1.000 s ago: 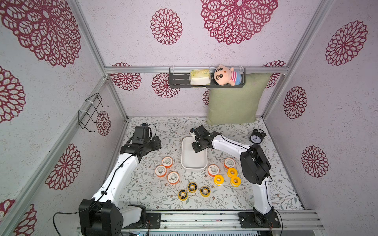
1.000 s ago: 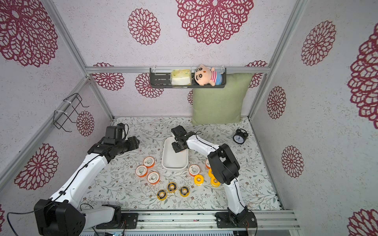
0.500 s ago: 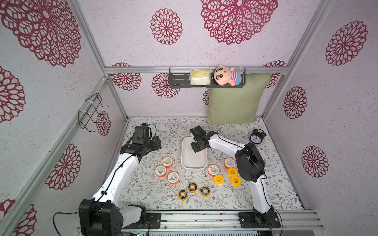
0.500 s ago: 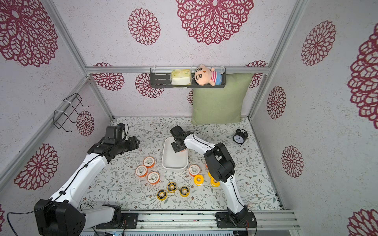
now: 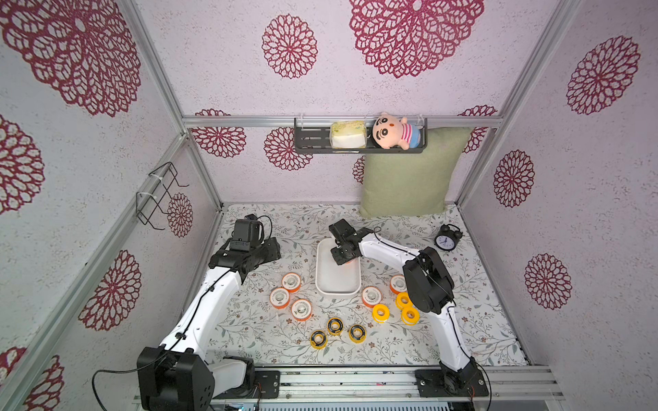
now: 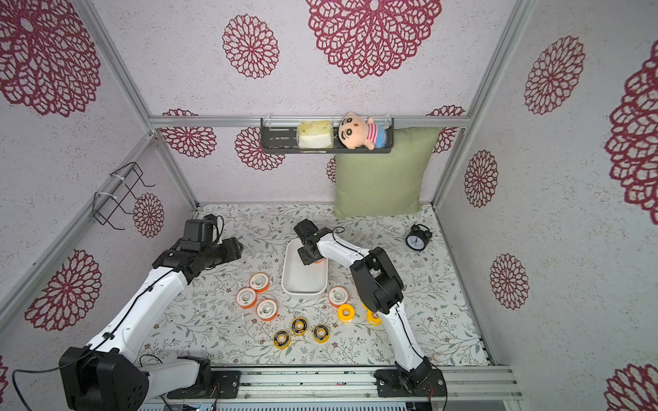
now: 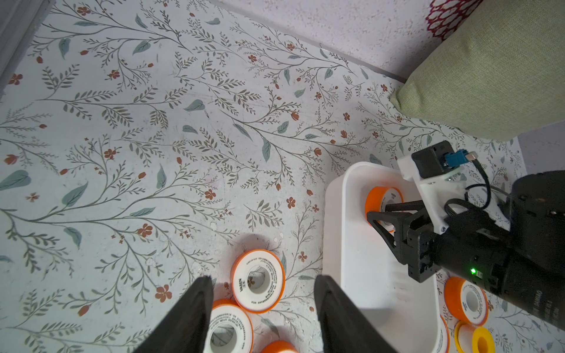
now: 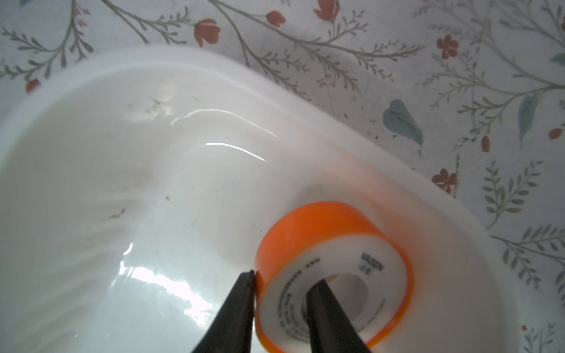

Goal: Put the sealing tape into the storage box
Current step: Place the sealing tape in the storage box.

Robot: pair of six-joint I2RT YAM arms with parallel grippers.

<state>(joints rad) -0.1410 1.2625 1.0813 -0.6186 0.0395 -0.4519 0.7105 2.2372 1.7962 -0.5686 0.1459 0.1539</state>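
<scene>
My left gripper will close on the VASEN-marked side (image 5: pixel 286 282) (image 7: pixel 241 285) of the farthest orange roll below it, with a finger in the roll's centre hole.
The white storage box (image 5: pixel 336 292) (image 6: pixel 304 286) lies mid-table. My right gripper (image 8: pixel 282 276) (image 5: pixel 344 258) reaches into its far end, shut on an orange sealing tape roll (image 8: pixel 333 241) (image 7: pixel 380 198): one finger in the centre hole, the other against the outer rim. The roll leans on the box floor (image 8: pixel 153 159). My left gripper (image 7: pixel 263 277) (image 5: pixel 272 249) hovers open left of the box, above three orange rolls (image 5: pixel 291 282). On the table are two more orange rolls (image 5: pixel 371 296), three yellow ones (image 5: pixel 381 313) and three black-faced ones (image 5: pixel 335 326).
A green cushion (image 5: pixel 409 178) leans on the back wall and an alarm clock (image 5: pixel 445 240) stands at the back right. A black shelf (image 5: pixel 313 137) holds a doll and a packet. A wire rack (image 5: pixel 156 195) hangs on the left wall.
My right arm's elbow has swung to the left while its gripper stayed at the far end of the box with the orange roll. The left arm has not moved.
</scene>
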